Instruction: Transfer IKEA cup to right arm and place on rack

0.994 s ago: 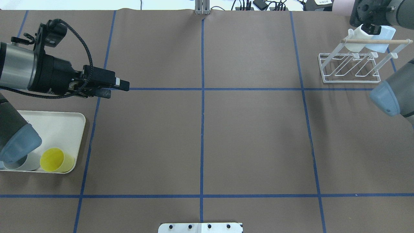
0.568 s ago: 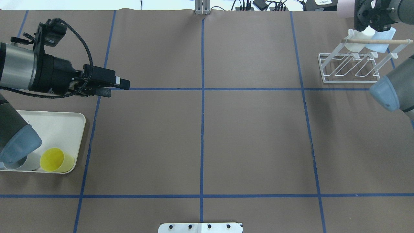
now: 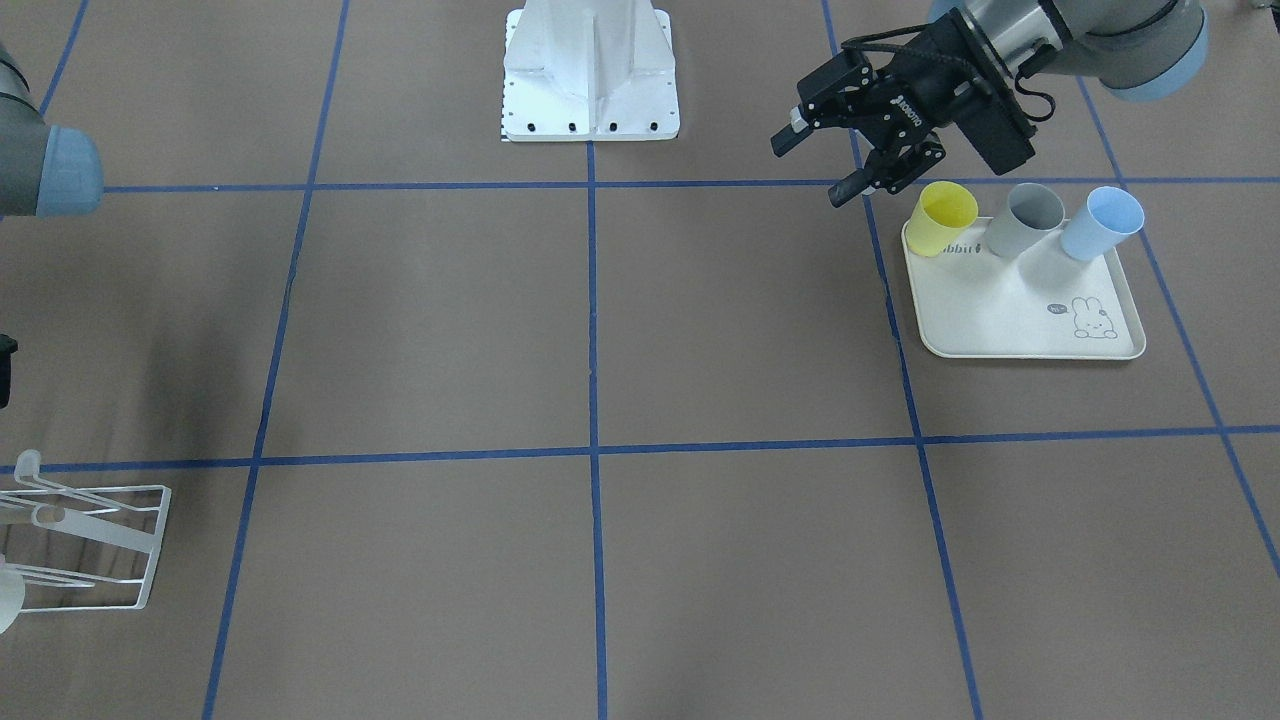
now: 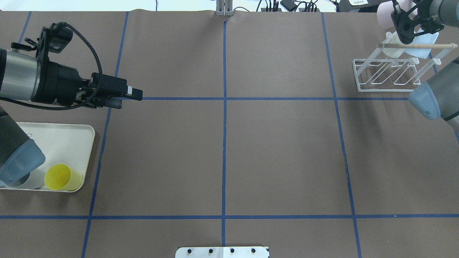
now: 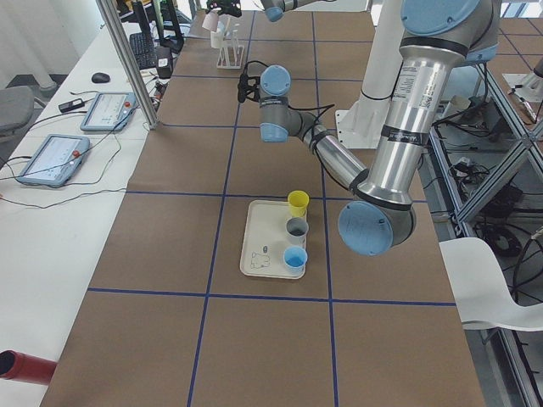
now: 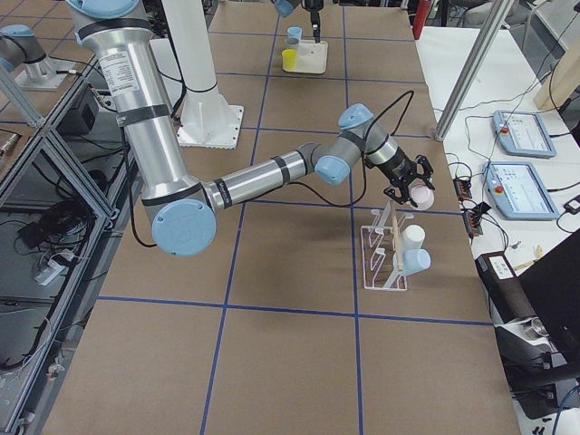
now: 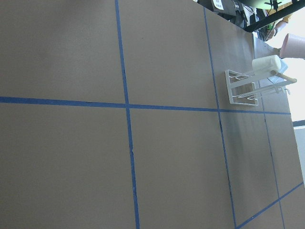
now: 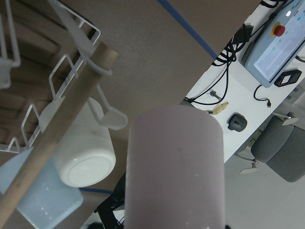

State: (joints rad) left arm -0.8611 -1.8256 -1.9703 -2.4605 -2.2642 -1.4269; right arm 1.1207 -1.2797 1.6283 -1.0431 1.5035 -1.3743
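Note:
Next, I let go of the pink cup with my right gripper on the rack's free end peg (image 3: 12, 564) (image 8: 112, 117), next to the white cup.
My right gripper (image 4: 401, 22) is shut on a pale pink IKEA cup (image 4: 385, 18), held on its side in the air just beyond the far end of the rack (image 4: 389, 73). The right wrist view shows the pink cup (image 8: 174, 162) close up beside the rack's wooden rod (image 8: 57, 138). A white cup (image 8: 83, 160) and a light blue cup (image 8: 40, 200) hang on the rack's prongs. My left gripper (image 3: 812, 168) hovers open and empty over the table near the tray.
A cream rabbit-print tray (image 3: 1020, 325) on the robot's left holds a yellow cup (image 3: 945, 215), a grey cup (image 3: 1030, 215) and a light blue cup (image 3: 1100, 222). The robot's white base (image 3: 590, 70) stands at the near edge. Cables and tablets lie past the table's far edge.
The right gripper has swung at the rack's far end, bringing the pink cup nearer the rod. The left arm has barely moved.

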